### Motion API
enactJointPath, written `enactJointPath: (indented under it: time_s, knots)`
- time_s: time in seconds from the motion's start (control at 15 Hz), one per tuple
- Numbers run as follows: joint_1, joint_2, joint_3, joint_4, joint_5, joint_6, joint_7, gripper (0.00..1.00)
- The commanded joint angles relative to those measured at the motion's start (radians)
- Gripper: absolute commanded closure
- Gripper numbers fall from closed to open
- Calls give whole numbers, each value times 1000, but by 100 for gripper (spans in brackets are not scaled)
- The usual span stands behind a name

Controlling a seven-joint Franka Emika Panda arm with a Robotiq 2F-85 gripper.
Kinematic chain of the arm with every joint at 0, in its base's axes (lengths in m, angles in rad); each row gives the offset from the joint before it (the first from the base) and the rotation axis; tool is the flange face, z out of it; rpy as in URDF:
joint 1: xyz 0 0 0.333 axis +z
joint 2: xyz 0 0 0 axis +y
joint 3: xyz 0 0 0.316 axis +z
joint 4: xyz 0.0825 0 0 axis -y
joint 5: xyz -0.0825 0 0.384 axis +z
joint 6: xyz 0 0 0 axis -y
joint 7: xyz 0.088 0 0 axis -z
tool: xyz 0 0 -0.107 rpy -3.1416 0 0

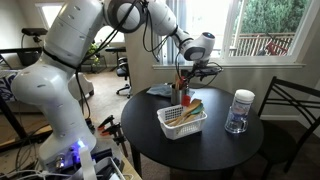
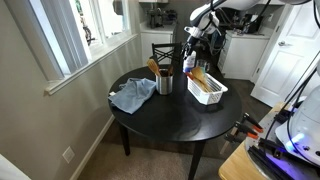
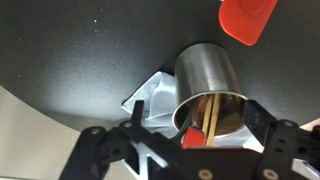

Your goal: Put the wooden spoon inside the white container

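Next, I close my gripper on the upper part [image 1: 180,80] [image 3: 208,128] of the wooden spoon's handle, where it sticks out above the steel cup's rim.
The wooden spoon's thin brown handle [image 3: 203,115] stands in a steel cup [image 3: 205,70], beside a second wooden stick and a red-tipped utensil [image 3: 194,137]. In both exterior views the cup [image 1: 179,97] [image 2: 163,83] stands on the round black table, next to the white slotted basket [image 1: 181,123] [image 2: 208,92]. My gripper [image 3: 190,140] hangs straight above the cup's mouth [image 1: 184,74] [image 2: 190,42]. It is open, with a finger on either side of the handles, and holds nothing.
A clear jar with a white lid [image 1: 240,110] stands past the basket. A blue-grey cloth [image 2: 130,96] [image 3: 150,100] lies beside the cup. An orange-red object [image 3: 245,18] lies near it. The basket holds some orange and wooden pieces. A chair stands by the table.
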Motion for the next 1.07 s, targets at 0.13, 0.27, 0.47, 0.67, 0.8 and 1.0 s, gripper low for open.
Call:
enactJointPath:
  time_s: [0.13, 0.27, 0.47, 0.67, 0.8, 1.0]
  knots:
    - [18, -2, -21, 4, 20, -7, -10, 0]
    - [18, -2, -21, 4, 20, -7, -10, 0]
    - [30, 36, -25, 50, -10, -64, -55, 0]
    - [40, 91, -29, 121, -20, -145, -116, 0]
    - [48, 132, -38, 178, -32, -195, -143, 0]
    - [46, 215, -34, 290, -29, -282, -195, 0]
